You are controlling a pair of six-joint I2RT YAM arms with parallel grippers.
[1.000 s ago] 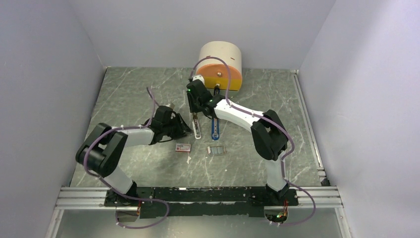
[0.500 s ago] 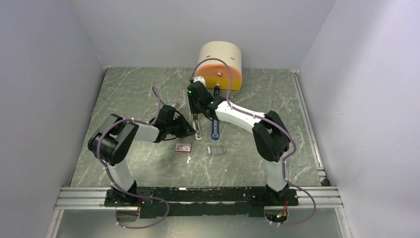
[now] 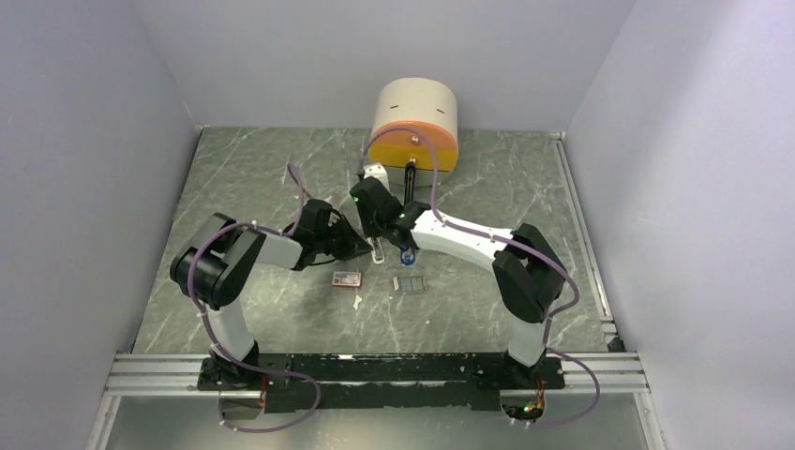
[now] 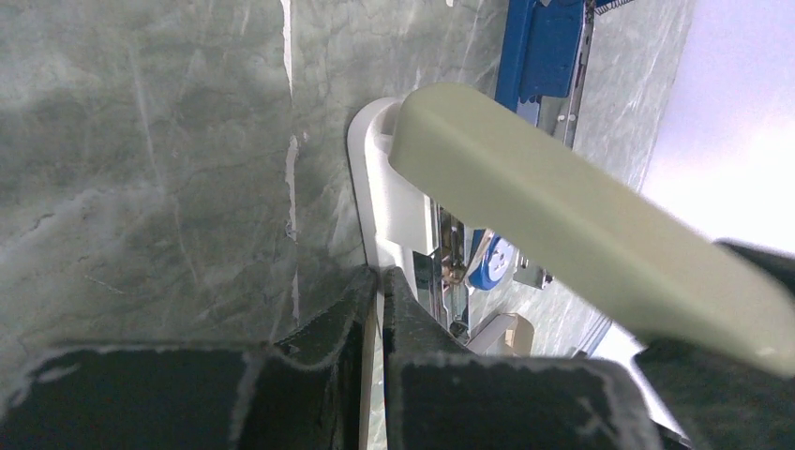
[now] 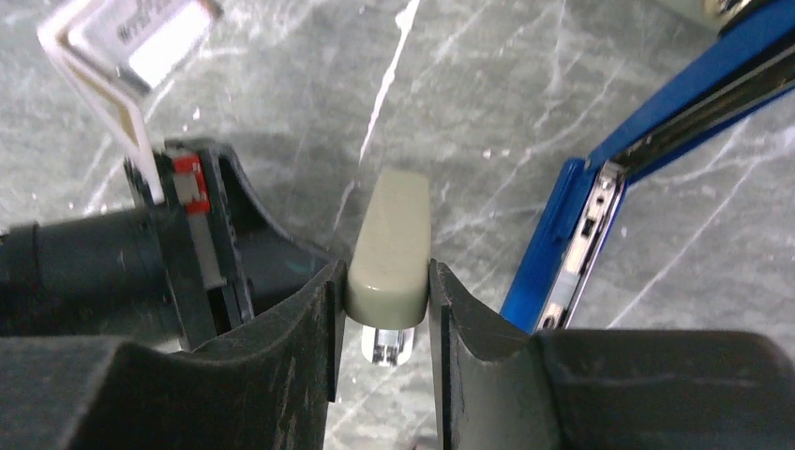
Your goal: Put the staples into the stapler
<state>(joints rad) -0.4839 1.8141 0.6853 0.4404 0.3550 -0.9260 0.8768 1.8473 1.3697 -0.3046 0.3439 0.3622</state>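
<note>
My right gripper needs to let go of the beige arm once it lies down on the white base (image 3: 376, 243) (image 5: 392, 281) next to the blue stapler.
The white stapler (image 3: 376, 249) lies mid-table with its beige top arm (image 5: 389, 244) swung up off its white base (image 4: 373, 187). My right gripper (image 5: 384, 292) is shut on the sides of that beige arm near its tip. My left gripper (image 4: 380, 278) comes in from the left, and its jaws are shut on the thin edge of the white base. The staples (image 3: 409, 284), a small silvery block, lie flat on the table just in front of both grippers, touched by neither.
A blue stapler (image 3: 406, 251) lies opened out just right of the white one, also seen in the right wrist view (image 5: 600, 216). A small red-and-white box (image 3: 346, 278) sits left of the staples. A beige and orange drum (image 3: 415, 127) stands at the back wall.
My left gripper has moved right to the stapler and closed on its base. My right gripper has come nearer along the stapler, still holding the beige arm.
</note>
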